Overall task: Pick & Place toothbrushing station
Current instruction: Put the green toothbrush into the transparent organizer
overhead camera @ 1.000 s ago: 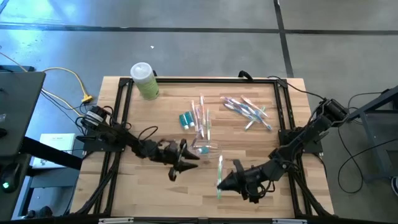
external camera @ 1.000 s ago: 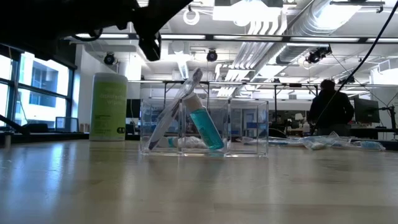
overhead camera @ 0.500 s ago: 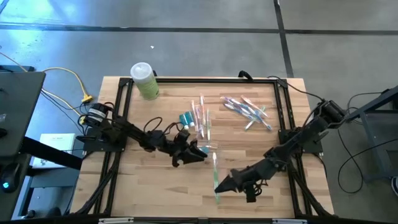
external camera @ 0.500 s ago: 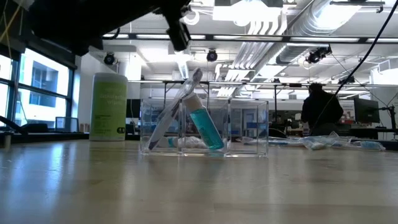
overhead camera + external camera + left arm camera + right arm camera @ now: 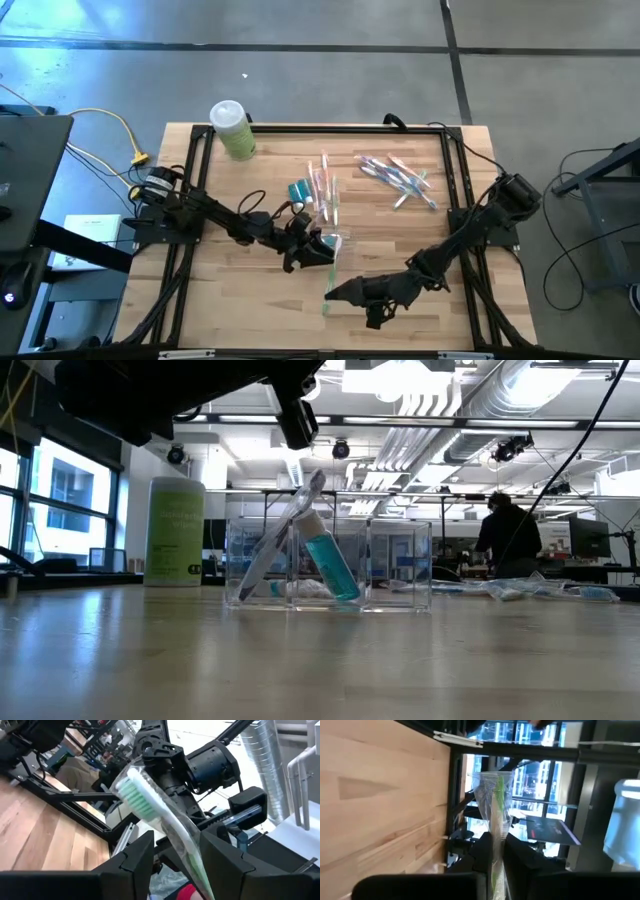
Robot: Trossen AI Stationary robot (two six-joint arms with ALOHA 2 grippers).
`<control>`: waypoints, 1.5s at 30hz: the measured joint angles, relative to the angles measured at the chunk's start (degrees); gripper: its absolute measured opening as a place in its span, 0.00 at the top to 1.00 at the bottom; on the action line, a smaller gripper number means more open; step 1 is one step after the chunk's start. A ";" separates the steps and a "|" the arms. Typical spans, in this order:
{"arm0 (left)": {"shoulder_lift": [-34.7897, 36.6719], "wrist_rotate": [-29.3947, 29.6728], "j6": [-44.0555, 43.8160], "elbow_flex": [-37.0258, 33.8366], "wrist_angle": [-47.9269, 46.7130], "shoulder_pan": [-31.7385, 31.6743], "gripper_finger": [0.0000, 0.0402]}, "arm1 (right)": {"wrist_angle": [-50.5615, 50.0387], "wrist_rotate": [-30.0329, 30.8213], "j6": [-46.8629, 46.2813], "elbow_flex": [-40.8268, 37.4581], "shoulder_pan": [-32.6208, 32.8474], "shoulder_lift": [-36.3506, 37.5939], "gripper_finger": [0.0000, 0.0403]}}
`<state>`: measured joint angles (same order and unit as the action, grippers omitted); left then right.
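My right gripper is holding the toothbrush with its handle end pointing out, so my left gripper needs to hold the toothbrush while my right gripper retakes it near its bristles (image 5: 169, 821).
A green toothbrush (image 5: 331, 275) in a clear wrapper hangs above the table's near middle. My right gripper (image 5: 334, 293) is shut on it. My left gripper (image 5: 322, 250) is open, and its fingers stand on either side of the brush's head part (image 5: 150, 812). I cannot tell whether they touch the wrapper. The clear organizer (image 5: 330, 565) stands on the table just beyond. A teal tube (image 5: 330, 565) and a toothbrush lean inside it. In the low view only a dark part of my left arm (image 5: 297, 415) shows, above the organizer. My right gripper pinches the wrapped toothbrush by its handle part (image 5: 495, 845) between its two fingers. The fingers come about level from the table's right and lie across the brush. The brush is lifted clear of the table, and its bristled end (image 5: 497, 785) sticks out past the fingers toward my left gripper.
A green canister (image 5: 232, 130) stands at the far left corner. A heap of wrapped toothbrushes (image 5: 398, 175) lies at the far right. More toothbrushes (image 5: 325, 185) lie by the organizer. A black frame (image 5: 195, 170) borders the table. A person (image 5: 508, 535) stands in the room behind.
My right gripper has carried the toothbrush down and toward the table's left, rolling as it went. The brush's head end now stands between my left fingers. My left gripper has moved toward the right and risen a little, also rolling. The person behind has walked left.
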<state>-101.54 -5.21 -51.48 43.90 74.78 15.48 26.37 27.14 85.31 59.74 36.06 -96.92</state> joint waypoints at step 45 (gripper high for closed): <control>0.00 0.71 7.00 -0.07 -1.62 -0.04 0.96 | -0.70 17.68 -39.53 -0.01 4.21 0.11 0.62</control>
<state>-101.53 -4.51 -44.48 43.83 73.16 15.44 25.67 44.82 45.77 59.72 40.27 -96.82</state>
